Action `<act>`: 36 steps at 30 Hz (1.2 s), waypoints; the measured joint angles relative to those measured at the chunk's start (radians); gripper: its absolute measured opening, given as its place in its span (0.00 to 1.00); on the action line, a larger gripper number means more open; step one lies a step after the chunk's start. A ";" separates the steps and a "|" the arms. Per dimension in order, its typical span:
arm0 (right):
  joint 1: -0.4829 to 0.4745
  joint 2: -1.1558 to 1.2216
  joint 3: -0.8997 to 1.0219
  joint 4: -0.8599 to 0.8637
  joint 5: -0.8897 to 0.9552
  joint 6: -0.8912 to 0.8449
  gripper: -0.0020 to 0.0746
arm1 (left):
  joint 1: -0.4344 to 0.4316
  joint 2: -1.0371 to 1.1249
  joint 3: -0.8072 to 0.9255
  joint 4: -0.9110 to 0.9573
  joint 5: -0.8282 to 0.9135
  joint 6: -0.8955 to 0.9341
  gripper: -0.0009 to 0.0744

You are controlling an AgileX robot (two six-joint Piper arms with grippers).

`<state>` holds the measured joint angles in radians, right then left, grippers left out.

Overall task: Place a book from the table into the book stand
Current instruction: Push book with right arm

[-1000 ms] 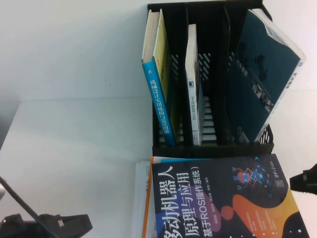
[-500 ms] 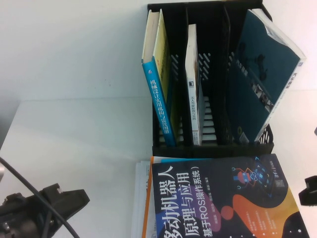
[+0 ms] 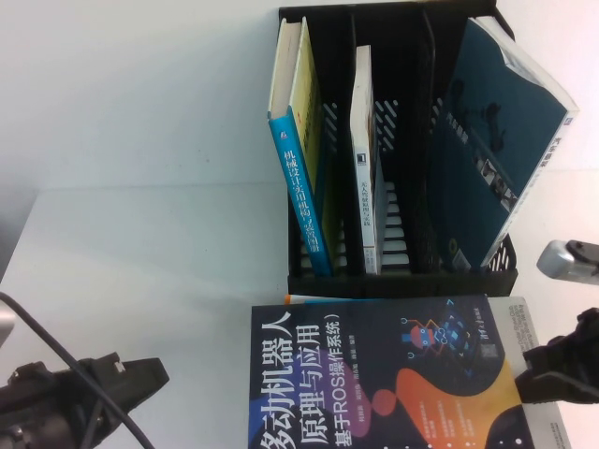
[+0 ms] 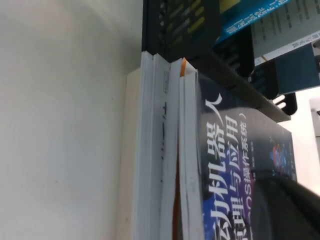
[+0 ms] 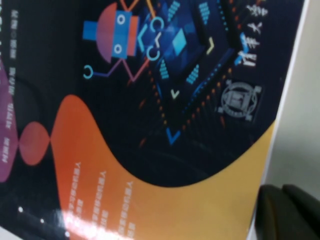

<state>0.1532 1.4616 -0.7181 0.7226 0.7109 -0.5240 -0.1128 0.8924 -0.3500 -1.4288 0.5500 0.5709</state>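
Note:
The robot's left gripper should next move to the navy book's edge (image 3: pixel 252 365) (image 4: pixel 190 142) beside the big white title and close there, near the middle of that title.
The book (image 3: pixel 393 374), dark navy with big white Chinese title and orange and purple blobs, lies flat on top of a stack at the table's (image 3: pixel 140 262) front, just before the black book stand (image 3: pixel 402 281). My right gripper (image 3: pixel 541 379) is shut and rests against the book's right edge; in the right wrist view its dark fingers (image 5: pixel 287 212) sit beside the cover (image 5: pixel 150 100). My left gripper (image 3: pixel 154 376) is shut, low at the front left, apart from the book. In the left wrist view it looms dark (image 4: pixel 285 210) beside the cover (image 4: pixel 225 165).
In the stand are a blue-spined book (image 3: pixel 299 196), a thin white book (image 3: pixel 363 159) and a teal book (image 3: pixel 496 140) leaning right. Under the navy book lie more books with white page edges (image 4: pixel 150 150). A grey metal part (image 3: pixel 566 260) shows at the right edge.
The navy book has slid left across the stack beneath it. My right gripper came in from the right edge against the book. The left gripper shifted slightly.

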 joint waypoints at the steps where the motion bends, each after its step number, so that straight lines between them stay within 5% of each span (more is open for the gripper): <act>1: 0.007 0.000 0.000 0.005 -0.005 0.000 0.02 | 0.000 0.000 0.000 -0.001 -0.004 0.007 0.01; 9: 0.059 0.001 0.000 0.036 -0.068 0.000 0.02 | 0.000 0.037 -0.042 -0.091 -0.046 0.070 0.01; 15: 0.106 0.015 0.000 0.061 -0.097 0.000 0.02 | 0.000 0.200 -0.161 -0.095 0.121 0.128 0.07; 25: 0.122 0.019 0.000 0.075 -0.076 0.000 0.02 | 0.077 0.583 -0.318 -0.025 0.534 0.203 0.79; 36: 0.122 0.019 0.000 0.080 -0.071 0.000 0.02 | 0.224 0.656 -0.339 0.096 0.604 0.270 0.89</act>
<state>0.2748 1.4807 -0.7181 0.8025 0.6402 -0.5240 0.1112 1.5480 -0.6895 -1.3333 1.1535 0.8405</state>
